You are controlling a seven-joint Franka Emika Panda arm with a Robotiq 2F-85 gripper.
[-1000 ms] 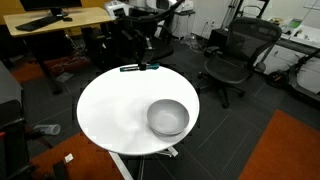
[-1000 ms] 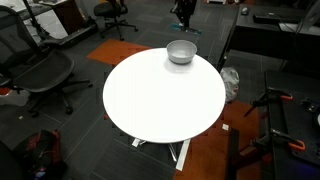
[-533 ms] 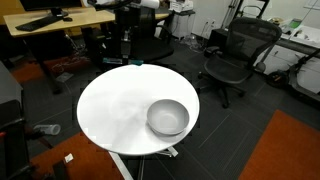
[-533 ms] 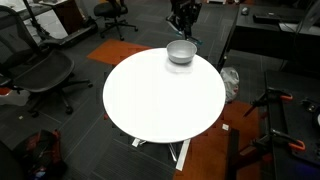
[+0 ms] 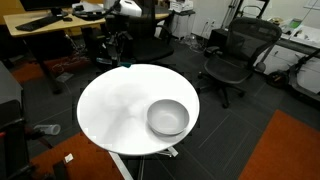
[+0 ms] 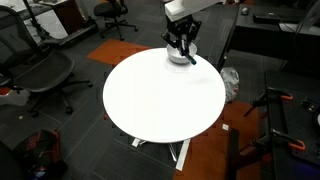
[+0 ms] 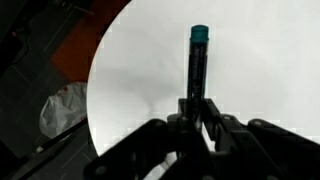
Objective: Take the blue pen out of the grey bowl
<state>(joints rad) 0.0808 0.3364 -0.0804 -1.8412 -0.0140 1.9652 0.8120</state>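
Next, I let go of the blue pen on the white table (image 5: 115, 80) near the table's far edge, away from the grey bowl.
My gripper (image 7: 196, 105) is shut on the blue pen (image 7: 198, 60). The pen is a slim dark stick with a teal end that points away from the jaws, over the white table (image 7: 250, 60). In an exterior view the gripper (image 5: 119, 52) hangs over the table's far left edge, well apart from the empty grey bowl (image 5: 168, 118) at the near right. The pen is barely visible there. In an exterior view the gripper (image 6: 181, 45) stands in front of the bowl (image 6: 174, 58) and hides the middle of it.
The round white table (image 5: 110, 110) stands on a dark floor with an orange mat (image 5: 290, 150). Office chairs (image 5: 235, 55) and a desk (image 5: 60, 20) stand around it. A white bag (image 7: 62, 105) lies on the floor beside the table edge.
The gripper has carried the pen leftward along the table's far edge, farther from the bowl. In the other exterior view it has come down in front of the bowl.
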